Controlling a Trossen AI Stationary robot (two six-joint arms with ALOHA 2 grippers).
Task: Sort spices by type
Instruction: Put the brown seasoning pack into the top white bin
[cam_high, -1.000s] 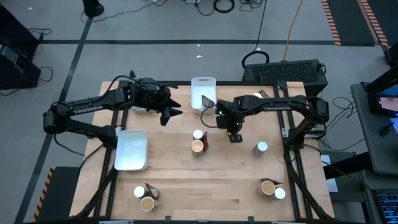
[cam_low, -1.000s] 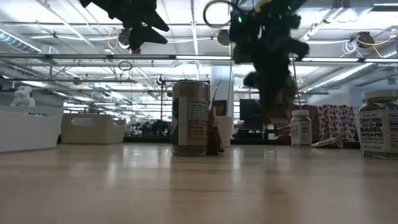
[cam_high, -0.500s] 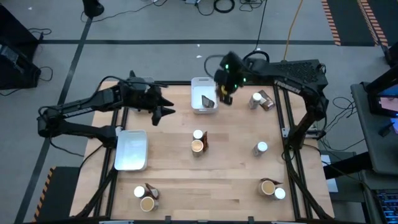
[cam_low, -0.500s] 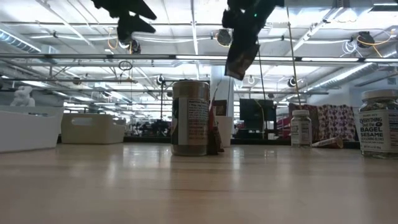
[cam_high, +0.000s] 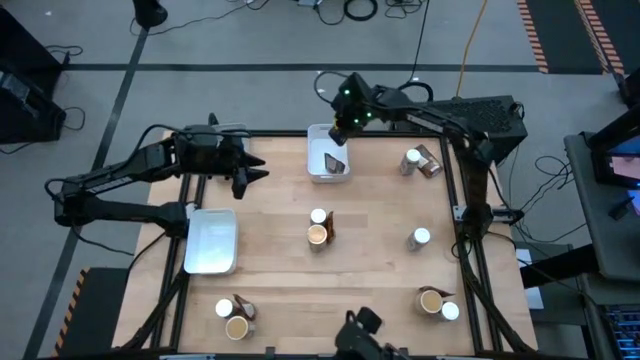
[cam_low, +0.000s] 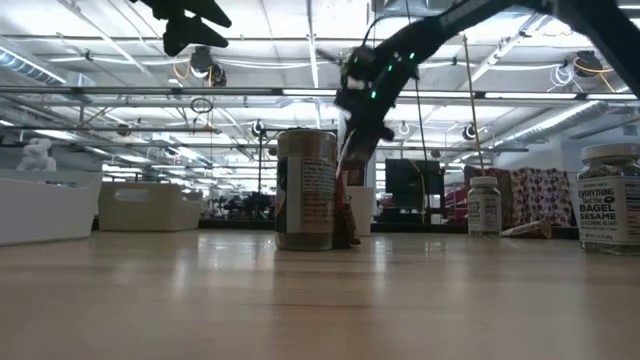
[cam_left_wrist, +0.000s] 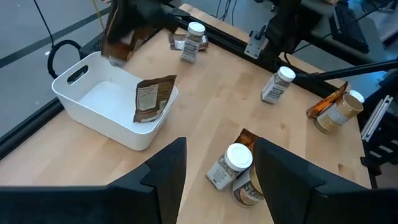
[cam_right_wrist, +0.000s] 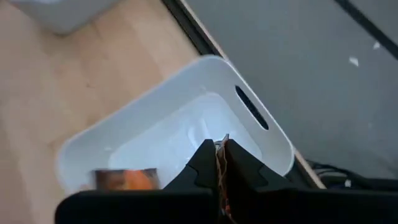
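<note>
Next, my right gripper releases the dark brown packet in the white bin (cam_high: 336, 157) (cam_right_wrist: 157, 164), right up against the far side of the second brown packet.
My right gripper (cam_high: 338, 135) hangs over the white bin (cam_high: 312, 165) at the table's far middle, shut on a dark brown packet (cam_left_wrist: 118, 37). A second brown packet (cam_left_wrist: 152, 98) leans against the bin's inner wall. My left gripper (cam_high: 250, 175) stands open above the far left of the table, with nothing between its fingers. White-topped jars (cam_high: 318, 216), tan-topped jars (cam_high: 317, 235) and further packets (cam_high: 428, 160) stand in small groups on the table. My right gripper pinches a thin edge of the brown packet (cam_right_wrist: 221, 180) between its two fingers (cam_right_wrist: 202, 165), which slant down from the far right. The packet hangs below the fingers, lifted clear above the bin's open top.
A pale tray (cam_high: 211, 240) lies at the left. Groups of jars and packets stand at centre (cam_high: 320, 228), far right (cam_high: 413, 160), near right (cam_high: 438, 303) and near left (cam_high: 232, 316), and a lone jar at right. A dark object (cam_high: 360, 335) pokes in at the near edge.
My right gripper has swung from above the table's middle toward the far edge, turning as it went, and now hangs over the bin with the packet still between its fingers. My left gripper has drawn back toward the left edge and risen a little.
</note>
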